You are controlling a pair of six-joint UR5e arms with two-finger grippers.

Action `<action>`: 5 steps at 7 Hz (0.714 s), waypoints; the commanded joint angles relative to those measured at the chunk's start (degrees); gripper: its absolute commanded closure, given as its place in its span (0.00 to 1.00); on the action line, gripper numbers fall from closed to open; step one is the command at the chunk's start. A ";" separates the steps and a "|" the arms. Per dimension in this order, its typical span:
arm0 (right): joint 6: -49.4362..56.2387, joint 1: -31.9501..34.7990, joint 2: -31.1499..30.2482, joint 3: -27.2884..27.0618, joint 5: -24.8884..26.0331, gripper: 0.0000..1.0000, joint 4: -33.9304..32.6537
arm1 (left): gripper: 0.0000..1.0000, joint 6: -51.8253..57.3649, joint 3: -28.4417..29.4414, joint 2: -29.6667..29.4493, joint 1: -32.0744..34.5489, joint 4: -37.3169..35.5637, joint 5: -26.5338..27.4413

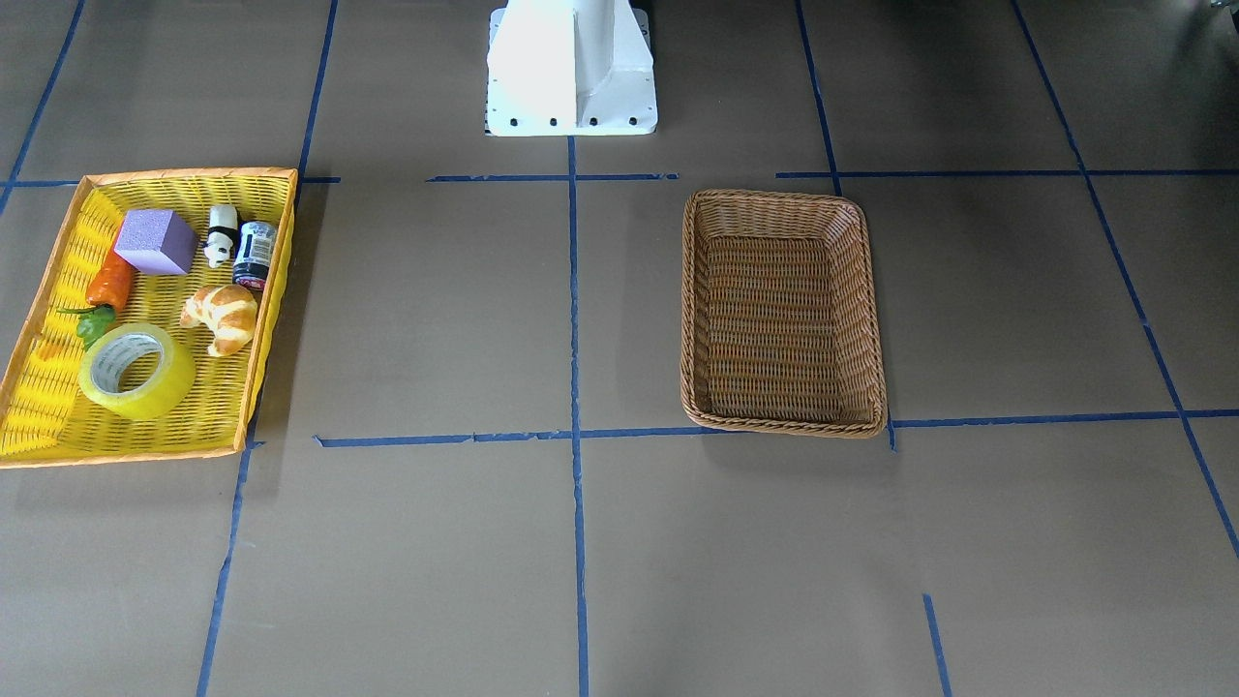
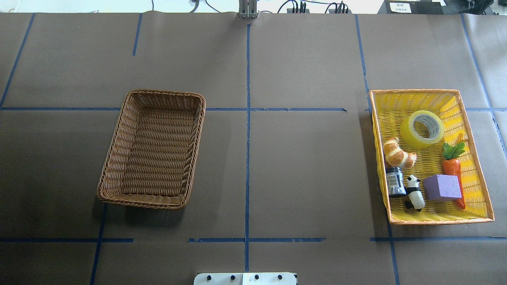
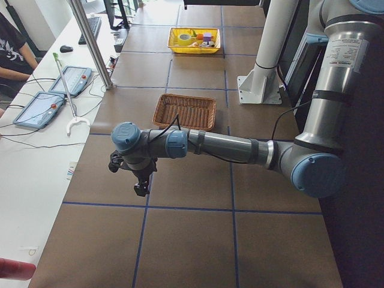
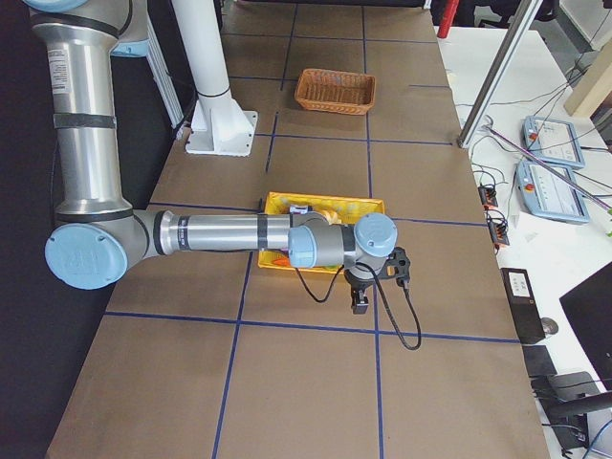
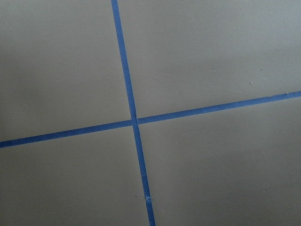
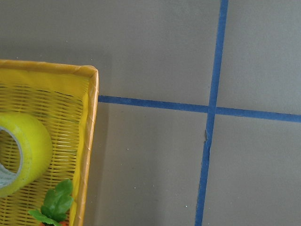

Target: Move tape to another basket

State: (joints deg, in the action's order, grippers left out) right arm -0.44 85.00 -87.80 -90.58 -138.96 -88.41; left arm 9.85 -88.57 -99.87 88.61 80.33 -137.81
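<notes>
I need to close my right gripper on the tape's side (image 1: 87, 372) (image 6: 29, 153) farthest from the croissant, with one finger inside the hole of the tape.
The tape (image 2: 422, 129), a yellow roll with a white core, lies in the far part of the yellow tray (image 2: 414, 91) on the table's right; it also shows in the front view (image 1: 137, 371) and the right wrist view (image 6: 23, 150). The brown wicker basket (image 2: 166, 93) stands empty on the left in the top view, on the right in the front view (image 1: 784, 198). My left gripper (image 3: 141, 186) hangs over bare table beyond the brown basket. My right gripper (image 4: 360, 304) hangs just outside the yellow tray's outer edge. I cannot tell whether either is open or shut.
The yellow tray also holds a croissant (image 2: 398, 153), a carrot (image 2: 452, 166), a purple block (image 2: 443, 187), a panda figure (image 2: 414, 192) and a small jar (image 2: 395, 182). The robot's white base (image 1: 571, 68) stands at the table's edge. Operator desks with tablets (image 3: 36, 108) line the far side.
</notes>
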 commanded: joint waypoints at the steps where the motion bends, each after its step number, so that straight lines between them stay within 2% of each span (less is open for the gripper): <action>1: 2.46 1.13 0.79 -0.13 0.88 0.00 -2.64 | 0.00 0.08 -0.64 -0.15 -0.02 0.70 0.43; 5: 2.46 1.05 0.26 -0.04 0.45 0.00 -2.21 | 0.00 -0.09 -0.04 -0.32 -1.60 0.79 -0.18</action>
State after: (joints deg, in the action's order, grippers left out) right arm 1.99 86.09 -87.36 -90.69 -138.17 -90.68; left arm 9.82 -89.26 -100.14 87.27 81.12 -137.98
